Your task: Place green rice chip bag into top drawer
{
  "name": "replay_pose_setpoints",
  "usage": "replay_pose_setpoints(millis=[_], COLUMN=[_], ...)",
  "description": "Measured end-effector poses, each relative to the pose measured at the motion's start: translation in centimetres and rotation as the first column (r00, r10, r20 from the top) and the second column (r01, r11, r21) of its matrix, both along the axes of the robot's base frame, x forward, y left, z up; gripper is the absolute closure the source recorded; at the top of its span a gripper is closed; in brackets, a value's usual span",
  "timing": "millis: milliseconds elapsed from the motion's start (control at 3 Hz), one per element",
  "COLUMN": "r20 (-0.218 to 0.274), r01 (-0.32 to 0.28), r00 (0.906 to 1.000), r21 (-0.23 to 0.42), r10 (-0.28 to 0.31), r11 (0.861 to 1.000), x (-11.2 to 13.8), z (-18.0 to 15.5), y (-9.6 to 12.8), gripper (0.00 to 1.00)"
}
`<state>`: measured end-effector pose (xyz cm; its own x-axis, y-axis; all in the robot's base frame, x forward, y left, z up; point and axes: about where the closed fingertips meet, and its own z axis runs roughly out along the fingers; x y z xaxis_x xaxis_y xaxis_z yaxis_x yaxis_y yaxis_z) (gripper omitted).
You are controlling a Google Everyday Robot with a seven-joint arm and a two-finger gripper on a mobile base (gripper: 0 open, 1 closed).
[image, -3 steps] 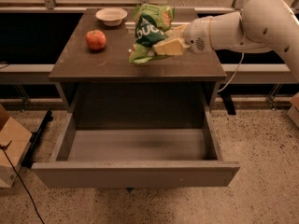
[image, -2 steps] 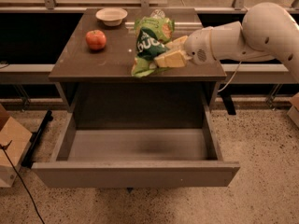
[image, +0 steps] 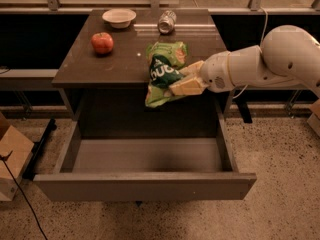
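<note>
Next, my gripper releases the green rice chip bag on the grey drawer's bottom toward my arm's side [image: 187, 144].
The green rice chip bag [image: 163, 71] is crinkly light green with a dark green round logo. It hangs in the air at the table's front edge, above the back of the open top drawer [image: 145, 185]. My gripper [image: 184, 80] reaches in from the right and is shut on the bag's right side. The drawer is pulled fully out below the table, and its grey inside holds nothing.
On the dark table [image: 120, 64] are a red apple [image: 102, 43] at the left, a white bowl [image: 119, 17] at the back and a silver can [image: 166, 21] lying at the back middle. A cardboard box [image: 12, 156] stands on the floor at left.
My gripper has carried the bag forward off the tabletop and lower, so it now hangs at the table's front edge over the drawer. The silver can behind it has come into view.
</note>
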<state>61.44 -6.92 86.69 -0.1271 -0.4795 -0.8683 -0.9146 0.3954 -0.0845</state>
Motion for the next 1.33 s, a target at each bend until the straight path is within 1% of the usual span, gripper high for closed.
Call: replay_pose_setpoints(millis=[333,667,1000,1333], r20=[-0.006,-0.024,-0.065,-0.124], r01=[-0.035,-0.027,-0.005,0.031], r00=[0.9994,0.9994,0.9979,0.9910], r21=[-0.048,-0.086,-0.125,-0.165], r10=[0.035,0.025,-0.004,-0.051], r11=[0.998,0.996,0.992,0.986], x=[-3.3,-6.0,-7.8,-9.0], z=[-2.5,-5.1,-8.0,-11.3], y=[-0.1,-0.7,-1.6,-3.0], gripper=[1.00,1.00,1.00,1.00])
